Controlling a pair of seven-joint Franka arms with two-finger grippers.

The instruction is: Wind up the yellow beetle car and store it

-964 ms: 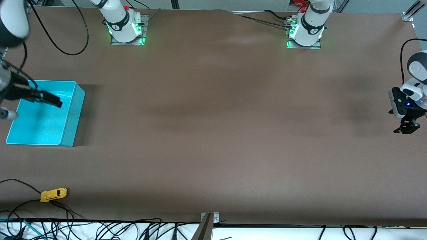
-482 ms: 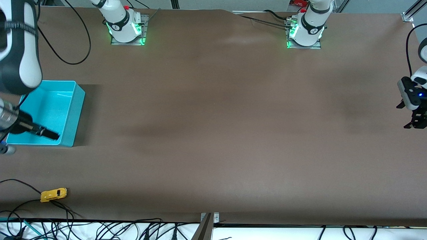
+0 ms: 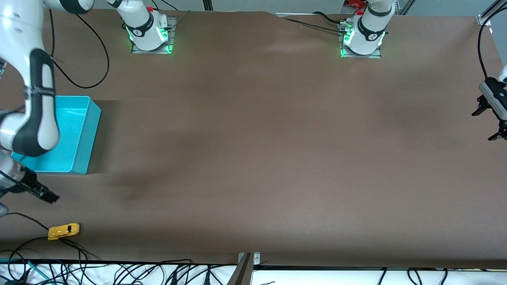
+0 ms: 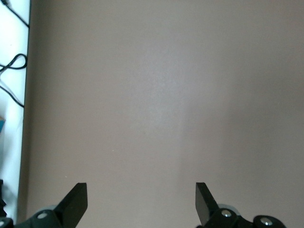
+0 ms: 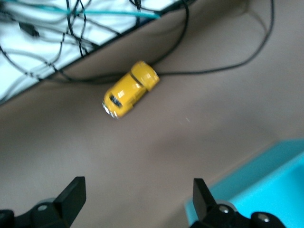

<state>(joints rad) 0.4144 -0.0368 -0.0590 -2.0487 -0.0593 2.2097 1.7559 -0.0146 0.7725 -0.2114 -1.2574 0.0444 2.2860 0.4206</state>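
I should move my right gripper next to the yellow beetle car's middle (image 3: 64, 231) (image 5: 131, 90), beside the black cables, and close it there across the car's sides.
The yellow beetle car (image 3: 63, 231) sits on the brown table near the front edge at the right arm's end, beside black cables. In the right wrist view the car (image 5: 130, 89) lies ahead of the open fingers, apart from them. My right gripper (image 3: 49, 196) is open and empty over the table between the turquoise bin (image 3: 89, 134) and the car; it also shows in the right wrist view (image 5: 137, 194). My left gripper (image 3: 488, 124) is open and empty over the left arm's end of the table; the left wrist view (image 4: 140, 199) shows only bare table under it.
Black cables (image 3: 23, 221) lie on the table next to the car and along the front edge. A corner of the bin (image 5: 256, 185) shows in the right wrist view. The table edge (image 4: 26, 118) shows in the left wrist view.
My right gripper has moved from over the bin toward the front camera, to over the table between bin and car. My left gripper has drifted toward the table's end. The car has not moved.
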